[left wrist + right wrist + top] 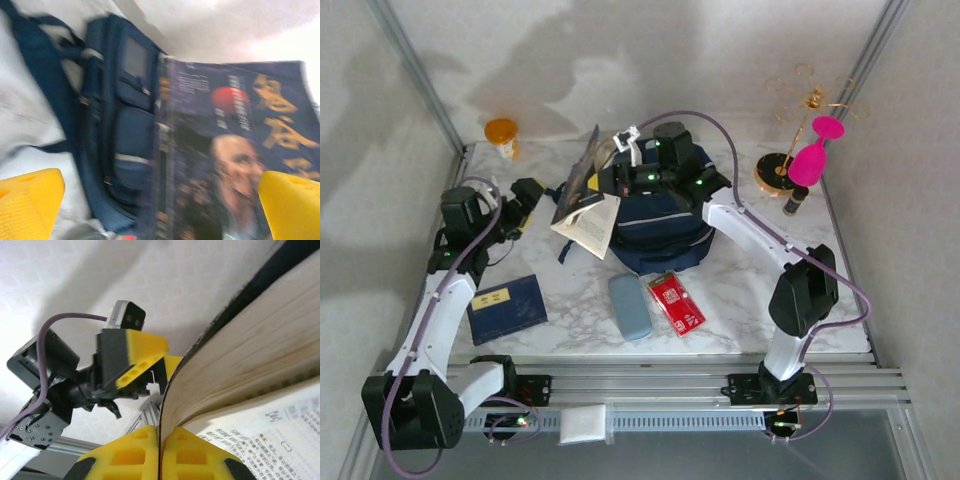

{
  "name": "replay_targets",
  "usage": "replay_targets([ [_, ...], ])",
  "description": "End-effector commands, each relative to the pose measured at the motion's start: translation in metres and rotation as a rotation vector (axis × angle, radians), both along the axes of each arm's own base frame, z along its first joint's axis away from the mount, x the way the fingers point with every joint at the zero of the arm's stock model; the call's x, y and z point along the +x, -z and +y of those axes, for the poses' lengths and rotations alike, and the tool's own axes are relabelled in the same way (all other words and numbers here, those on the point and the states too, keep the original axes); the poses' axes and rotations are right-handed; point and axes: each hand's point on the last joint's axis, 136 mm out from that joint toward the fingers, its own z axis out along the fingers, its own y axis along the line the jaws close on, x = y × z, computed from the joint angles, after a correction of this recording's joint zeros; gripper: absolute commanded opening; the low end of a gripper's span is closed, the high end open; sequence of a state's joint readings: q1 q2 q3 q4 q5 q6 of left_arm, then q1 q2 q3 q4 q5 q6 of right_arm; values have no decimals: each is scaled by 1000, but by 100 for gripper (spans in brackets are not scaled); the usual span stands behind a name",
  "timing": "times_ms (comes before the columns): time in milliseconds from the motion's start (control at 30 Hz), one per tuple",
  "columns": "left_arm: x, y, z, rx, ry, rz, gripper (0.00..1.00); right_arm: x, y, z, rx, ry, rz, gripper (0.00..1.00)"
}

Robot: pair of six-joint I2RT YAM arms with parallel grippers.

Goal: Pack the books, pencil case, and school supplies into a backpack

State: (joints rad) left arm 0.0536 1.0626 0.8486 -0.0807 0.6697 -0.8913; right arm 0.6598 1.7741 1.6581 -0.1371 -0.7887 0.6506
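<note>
I can see my right gripper pinches only the dark navy book's cover, so next I take the spine (162, 132) with my left gripper while my right gripper grips both covers together again.
The navy backpack (660, 228) lies in the middle of the table. My right gripper (160, 455) is shut on the cover edge of the dark navy book (582, 172), which hangs open above the backpack's left side with its pale pages (592, 225) drooping. My left gripper (528, 197) stands open just left of that book, its yellow fingers (30, 205) wide apart and facing the pictured cover (235, 140) and the backpack (120, 135). The blue book with a yellow label (507, 308), the grey-blue pencil case (630, 305) and the red school-supplies packet (677, 302) lie on the table in front.
An orange-lidded jar (503, 135) stands at the back left. At the back right are a gold stand (800, 115) with a pink object (815, 155) and a small dark bottle (793, 200). Frame posts border the table's sides.
</note>
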Motion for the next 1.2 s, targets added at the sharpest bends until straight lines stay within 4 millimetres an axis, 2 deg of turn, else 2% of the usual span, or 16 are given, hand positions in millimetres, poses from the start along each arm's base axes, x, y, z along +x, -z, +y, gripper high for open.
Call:
replay_targets([
  [0, 2, -21, -23, -111, 38, -68, 99, -20, -47, -11, 118, -88, -124, 0],
  [100, 4, -19, -43, -123, 80, -63, 99, -28, -53, -17, 153, -131, -127, 0],
  [233, 8, -14, -55, -137, 87, -42, 99, -35, -61, -23, 196, -161, -127, 0],
  [400, 4, -38, -82, -223, 151, -109, 92, -41, -59, -22, 242, -201, -96, 0],
  [500, -2, -62, -84, -283, 160, -184, 80, -33, -39, -26, 201, -165, -58, 0],
  [600, -7, -77, -84, -285, 166, -222, 66, -26, -15, -34, 153, -133, -19, 0],
  [800, -12, -85, -83, -269, 156, -249, 38, -14, 20, -56, 67, -66, 39, 0],
  [900, -12, -88, -90, -282, 169, -265, 27, -15, 26, -55, 59, -72, 44, 0],
  [1033, -12, -91, -102, -297, 198, -275, 22, -14, 31, -55, 46, -71, 48, 0],
  [1167, -13, -97, -113, -305, 228, -291, 7, -12, 36, -56, 26, -64, 50, 1],
])
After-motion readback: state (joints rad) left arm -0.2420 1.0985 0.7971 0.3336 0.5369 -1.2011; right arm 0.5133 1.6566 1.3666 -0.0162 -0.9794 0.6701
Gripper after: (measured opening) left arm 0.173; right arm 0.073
